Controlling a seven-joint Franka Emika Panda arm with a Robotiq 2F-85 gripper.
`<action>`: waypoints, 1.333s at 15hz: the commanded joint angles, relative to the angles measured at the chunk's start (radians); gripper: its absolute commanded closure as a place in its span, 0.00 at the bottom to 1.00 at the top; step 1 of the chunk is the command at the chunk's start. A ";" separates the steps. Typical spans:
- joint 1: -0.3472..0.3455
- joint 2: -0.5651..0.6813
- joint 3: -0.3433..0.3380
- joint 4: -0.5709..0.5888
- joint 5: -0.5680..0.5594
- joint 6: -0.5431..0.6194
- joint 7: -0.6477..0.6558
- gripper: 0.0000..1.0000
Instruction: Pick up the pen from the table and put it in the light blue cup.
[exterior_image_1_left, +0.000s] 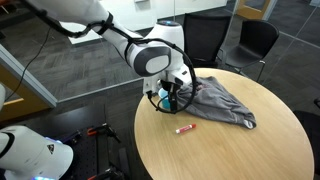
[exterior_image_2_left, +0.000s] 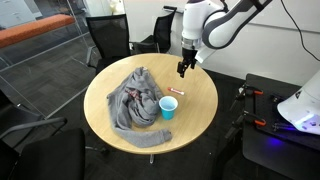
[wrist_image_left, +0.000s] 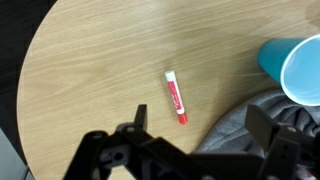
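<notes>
Next, I move my gripper to the pen's red end (exterior_image_1_left: 190, 127) (wrist_image_left: 181, 115), across from its white end, and close it there.
The pen is a red and white marker (wrist_image_left: 176, 97) lying flat on the round wooden table (wrist_image_left: 90, 60). It shows in both exterior views (exterior_image_1_left: 185, 129) (exterior_image_2_left: 173, 92). The light blue cup (exterior_image_2_left: 168, 107) stands upright next to a grey cloth, its open rim at the right edge of the wrist view (wrist_image_left: 295, 65). My gripper (wrist_image_left: 200, 120) is open and empty. It hangs above the table (exterior_image_2_left: 182, 70), with the pen just beyond its fingertips and the cup to one side. In an exterior view my gripper (exterior_image_1_left: 168, 95) covers the cup.
A crumpled grey cloth (exterior_image_2_left: 135, 100) lies on the table beside the cup, also seen in the wrist view (wrist_image_left: 270, 125) and an exterior view (exterior_image_1_left: 222, 100). Black office chairs (exterior_image_2_left: 110, 35) (exterior_image_1_left: 250, 38) stand round the table's far side.
</notes>
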 joint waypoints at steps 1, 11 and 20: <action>0.018 0.061 -0.034 0.068 0.041 -0.019 -0.070 0.00; 0.000 0.321 -0.061 0.271 0.063 -0.018 -0.298 0.00; -0.014 0.514 -0.056 0.409 0.071 0.007 -0.392 0.00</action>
